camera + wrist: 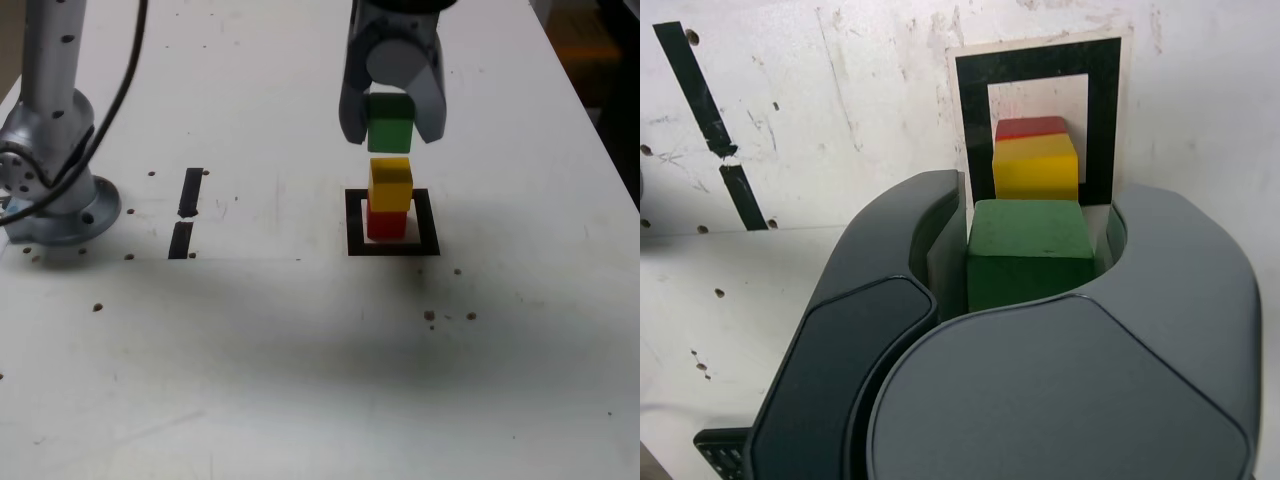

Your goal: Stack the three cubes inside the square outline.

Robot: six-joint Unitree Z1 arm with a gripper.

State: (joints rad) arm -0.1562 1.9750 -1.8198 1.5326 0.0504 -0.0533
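Next, I release the green cube on top of the yellow cube [387, 157] [1036, 180], above the red one. The green cube hangs just above that pair now.
A red cube [386, 224] sits inside the black square outline [353, 222] on the white table, and a yellow cube [390, 183] rests on top of it. Just above that pair hangs a green cube [390, 122], clear of the yellow one by a small gap. My gripper [392, 125] is shut on the green cube, one finger on each side. The wrist view shows the green cube [1030, 250] between the fingers, with the yellow cube [1035, 166], the red cube [1030, 127] and the square outline [975, 130] beyond it.
Two short black strips [187, 210] lie to the exterior view's left of the outline. The arm's grey base [55, 195] stands at the far left with a cable running up from it. Small dark specks dot the table.
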